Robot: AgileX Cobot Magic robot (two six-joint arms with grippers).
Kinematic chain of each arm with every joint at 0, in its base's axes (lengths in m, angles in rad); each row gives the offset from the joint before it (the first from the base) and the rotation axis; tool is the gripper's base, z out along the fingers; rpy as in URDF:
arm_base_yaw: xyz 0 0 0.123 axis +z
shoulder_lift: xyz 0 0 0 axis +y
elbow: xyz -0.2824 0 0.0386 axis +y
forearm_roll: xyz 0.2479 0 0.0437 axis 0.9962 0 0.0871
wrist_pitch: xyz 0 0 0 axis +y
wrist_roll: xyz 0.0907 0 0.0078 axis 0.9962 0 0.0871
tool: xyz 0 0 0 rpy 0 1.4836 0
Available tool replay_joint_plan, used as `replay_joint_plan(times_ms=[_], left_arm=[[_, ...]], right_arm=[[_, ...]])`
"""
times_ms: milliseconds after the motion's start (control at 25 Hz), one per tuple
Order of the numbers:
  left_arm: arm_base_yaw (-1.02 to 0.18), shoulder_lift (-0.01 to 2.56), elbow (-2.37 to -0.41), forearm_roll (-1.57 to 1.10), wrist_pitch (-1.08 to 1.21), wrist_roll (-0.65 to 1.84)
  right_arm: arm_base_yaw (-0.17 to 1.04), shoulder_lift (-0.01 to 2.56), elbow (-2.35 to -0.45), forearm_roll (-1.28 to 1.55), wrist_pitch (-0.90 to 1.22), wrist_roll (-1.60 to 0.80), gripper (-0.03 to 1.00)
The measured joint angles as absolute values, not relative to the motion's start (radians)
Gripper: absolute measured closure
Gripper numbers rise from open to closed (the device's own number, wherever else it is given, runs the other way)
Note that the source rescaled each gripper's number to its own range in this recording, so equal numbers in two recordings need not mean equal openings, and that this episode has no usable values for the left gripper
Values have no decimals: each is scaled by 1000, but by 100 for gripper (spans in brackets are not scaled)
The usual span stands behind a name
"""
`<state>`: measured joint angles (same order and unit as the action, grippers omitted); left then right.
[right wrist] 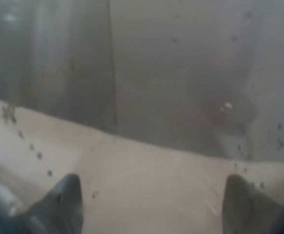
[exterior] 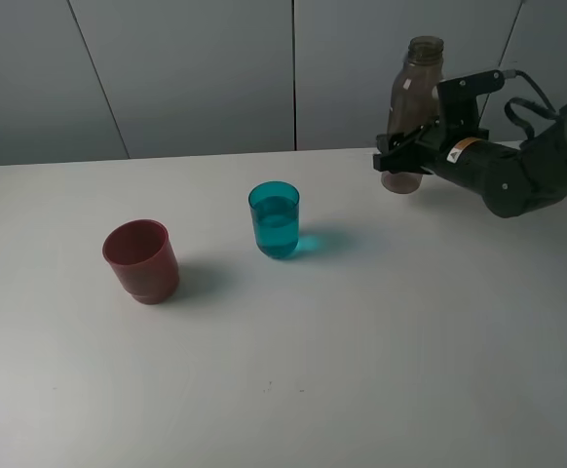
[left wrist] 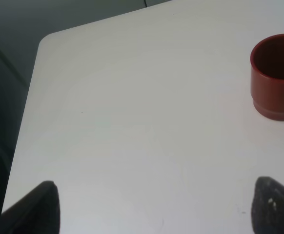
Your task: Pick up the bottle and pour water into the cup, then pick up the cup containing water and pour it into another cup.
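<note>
My right gripper should put the bottle down on the white table (exterior: 396, 197) near the grey panelled wall, behind the teal cup.
The smoky grey-brown bottle (exterior: 415, 83) stands upright at the back right of the table, uncapped. My right gripper (exterior: 400, 156) is shut on its lower half. In the right wrist view the bottle (right wrist: 171, 97) fills the picture between the fingertips (right wrist: 64, 204). Whether its base rests on the table I cannot tell. The teal cup (exterior: 275, 219) stands mid-table with water in it. Further left and nearer the front is the dark red cup (exterior: 142, 260), upright. The left gripper (left wrist: 156, 209) is open above bare table, with the red cup (left wrist: 276, 78) ahead of it and off to one side.
The white table (exterior: 342, 370) runs to a grey panelled wall at the back. Its rounded corner (left wrist: 47, 39) shows in the left wrist view, with dark floor beyond the edge.
</note>
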<state>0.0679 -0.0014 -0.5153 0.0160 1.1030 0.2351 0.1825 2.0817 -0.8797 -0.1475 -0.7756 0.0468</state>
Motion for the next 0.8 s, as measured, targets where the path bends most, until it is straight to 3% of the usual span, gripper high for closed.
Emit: replay_joint_plan(times_ms=[800], left_arm=[[68, -1, -515, 16, 1103, 235]], right_arm=[[151, 2210, -1010, -151, -747, 41, 97]])
